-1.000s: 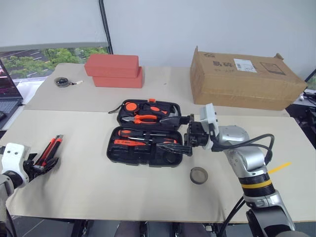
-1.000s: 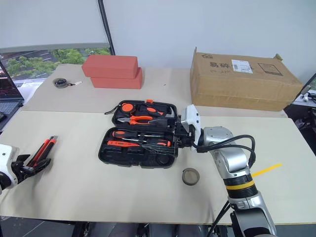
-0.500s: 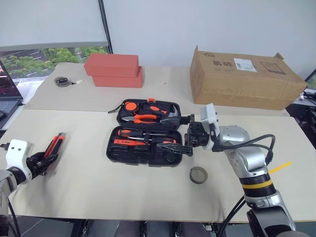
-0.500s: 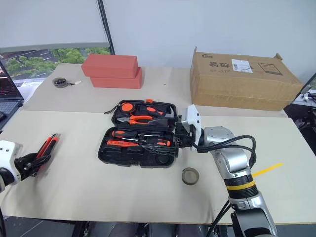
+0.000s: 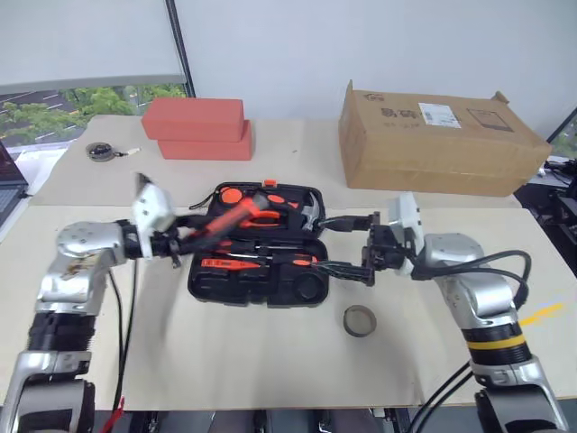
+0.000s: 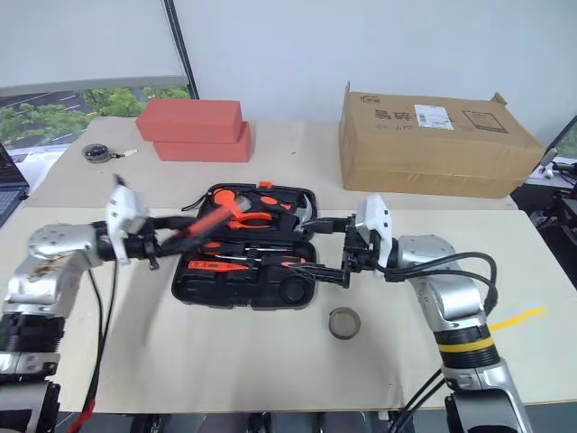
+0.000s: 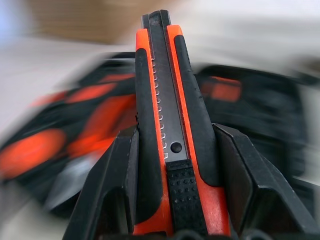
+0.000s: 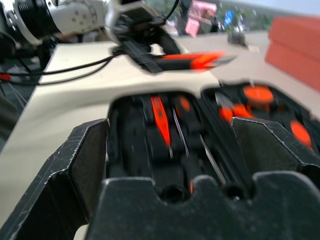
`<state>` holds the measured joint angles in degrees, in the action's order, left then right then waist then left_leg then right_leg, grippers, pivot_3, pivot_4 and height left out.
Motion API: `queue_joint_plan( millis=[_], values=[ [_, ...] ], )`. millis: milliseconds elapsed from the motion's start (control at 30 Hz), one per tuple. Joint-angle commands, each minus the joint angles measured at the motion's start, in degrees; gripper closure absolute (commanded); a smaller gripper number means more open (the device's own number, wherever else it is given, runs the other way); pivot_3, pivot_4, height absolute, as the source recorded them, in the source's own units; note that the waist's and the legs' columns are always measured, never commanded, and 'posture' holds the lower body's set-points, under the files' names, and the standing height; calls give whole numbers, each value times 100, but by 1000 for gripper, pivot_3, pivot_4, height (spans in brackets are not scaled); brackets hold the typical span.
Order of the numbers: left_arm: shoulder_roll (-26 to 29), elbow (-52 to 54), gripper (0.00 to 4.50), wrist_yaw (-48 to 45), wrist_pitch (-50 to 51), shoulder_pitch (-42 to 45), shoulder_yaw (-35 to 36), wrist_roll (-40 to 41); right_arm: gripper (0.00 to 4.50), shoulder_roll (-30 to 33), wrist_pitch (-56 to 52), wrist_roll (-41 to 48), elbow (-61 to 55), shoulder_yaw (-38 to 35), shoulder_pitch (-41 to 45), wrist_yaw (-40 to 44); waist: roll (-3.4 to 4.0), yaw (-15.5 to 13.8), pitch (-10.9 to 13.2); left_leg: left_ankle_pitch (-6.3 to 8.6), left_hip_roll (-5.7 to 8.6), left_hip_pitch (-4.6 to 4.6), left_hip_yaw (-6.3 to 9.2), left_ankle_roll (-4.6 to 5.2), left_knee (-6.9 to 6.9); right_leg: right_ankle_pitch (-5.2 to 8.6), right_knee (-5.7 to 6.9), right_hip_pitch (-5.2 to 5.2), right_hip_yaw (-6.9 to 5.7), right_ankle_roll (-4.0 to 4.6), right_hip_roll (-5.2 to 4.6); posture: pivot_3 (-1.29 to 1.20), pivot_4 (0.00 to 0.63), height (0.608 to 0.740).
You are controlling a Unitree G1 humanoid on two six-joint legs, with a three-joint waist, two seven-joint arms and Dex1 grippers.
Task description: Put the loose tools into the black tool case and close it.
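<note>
My left gripper is holding the utility knife. Next, I let go of it with that gripper in the slot (image 5: 245, 284) along the black tool case's near edge.
The black tool case (image 5: 270, 290) lies open mid-table, pliers and a hammer in its back half, orange-handled screwdrivers (image 5: 236, 262) in its front half. My left gripper (image 5: 194, 234) is shut on the orange-black utility knife (image 5: 230, 216) and holds it in the air over the case's left part, tip pointing right. In the left wrist view the knife (image 7: 167, 125) sits clamped between both fingers. My right gripper (image 5: 347, 244) stands open at the case's right edge, pointing left, with nothing in it. The grey tape roll (image 5: 361, 320) lies on the table in front of it.
Two stacked red boxes (image 5: 196, 128) and a cardboard box (image 5: 442, 140) stand at the back. A small round tape measure (image 5: 101, 151) lies at the far left back. A yellow tape strip (image 5: 541, 315) marks the table's right side.
My left gripper shut on the utility knife on the table at the left, lifted it and swung right to above the case. The right gripper has drawn back a little to the right. The camera shifted.
</note>
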<state>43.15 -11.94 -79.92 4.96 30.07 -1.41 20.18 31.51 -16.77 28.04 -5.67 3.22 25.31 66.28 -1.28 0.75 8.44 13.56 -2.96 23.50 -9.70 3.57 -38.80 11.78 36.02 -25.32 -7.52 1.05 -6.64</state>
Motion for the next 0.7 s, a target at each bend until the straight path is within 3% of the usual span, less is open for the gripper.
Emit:
queue_joint_plan(
  millis=[33,267,700],
  values=[
    [142,-598,2760,-734,-985,436,-357,-452,0,98,79,67,-344,-198,-71,-77,0,8,0,-3,-5,-1,0,-7,2,1,2,-4,10,0,8,0,150,712],
    [116,-1589,2760,-1253,-1955,964,-951,-814,0,296,-38,127,-798,-371,-563,-288,1,-30,0,25,-7,-6,9,43,-9,2,5,2,18,0,4,0,150,712],
    [-217,-2088,2760,-1224,-2367,1020,-1156,-1214,0,428,-64,100,-914,-270,-690,-327,1,-96,0,31,2,5,7,63,-18,1,-2,0,28,-5,-4,0,150,712]
  ],
)
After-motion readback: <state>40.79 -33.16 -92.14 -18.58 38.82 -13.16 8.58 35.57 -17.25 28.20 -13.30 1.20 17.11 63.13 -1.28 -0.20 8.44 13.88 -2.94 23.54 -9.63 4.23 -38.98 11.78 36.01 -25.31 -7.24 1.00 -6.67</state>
